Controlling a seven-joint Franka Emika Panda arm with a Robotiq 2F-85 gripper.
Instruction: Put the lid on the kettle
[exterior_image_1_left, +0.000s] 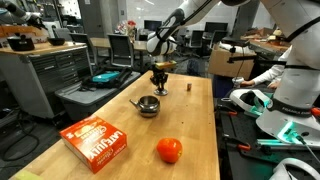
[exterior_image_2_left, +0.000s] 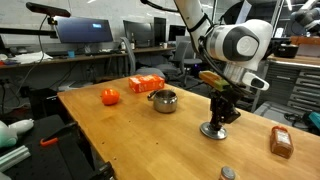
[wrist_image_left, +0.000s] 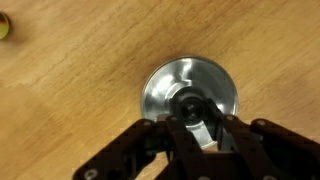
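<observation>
The robot's gripper should release the lid flat over the open top of the silver kettle (exterior_image_1_left: 150, 101), behind the orange-red ball.
The lid (wrist_image_left: 190, 88) is a shiny silver disc with a dark knob, lying flat on the wooden table; it shows in both exterior views (exterior_image_1_left: 160, 90) (exterior_image_2_left: 213, 131). My gripper (wrist_image_left: 190, 118) points straight down over it, fingers closed against the knob; it also shows in both exterior views (exterior_image_1_left: 160, 74) (exterior_image_2_left: 217, 112). The kettle (exterior_image_1_left: 148, 105) (exterior_image_2_left: 164, 100) is a squat silver pot with a thin hinged handle, standing open-topped and apart from the lid, nearer the table's middle.
An orange-red ball (exterior_image_1_left: 169, 150) (exterior_image_2_left: 110, 96) and an orange box (exterior_image_1_left: 97, 140) (exterior_image_2_left: 146, 84) lie farther from the lid than the kettle does. A small brown spice jar and a tiny cylinder (exterior_image_1_left: 189, 87) (exterior_image_2_left: 227, 173) lie near the lid. The table edge (exterior_image_2_left: 180, 160) is close by.
</observation>
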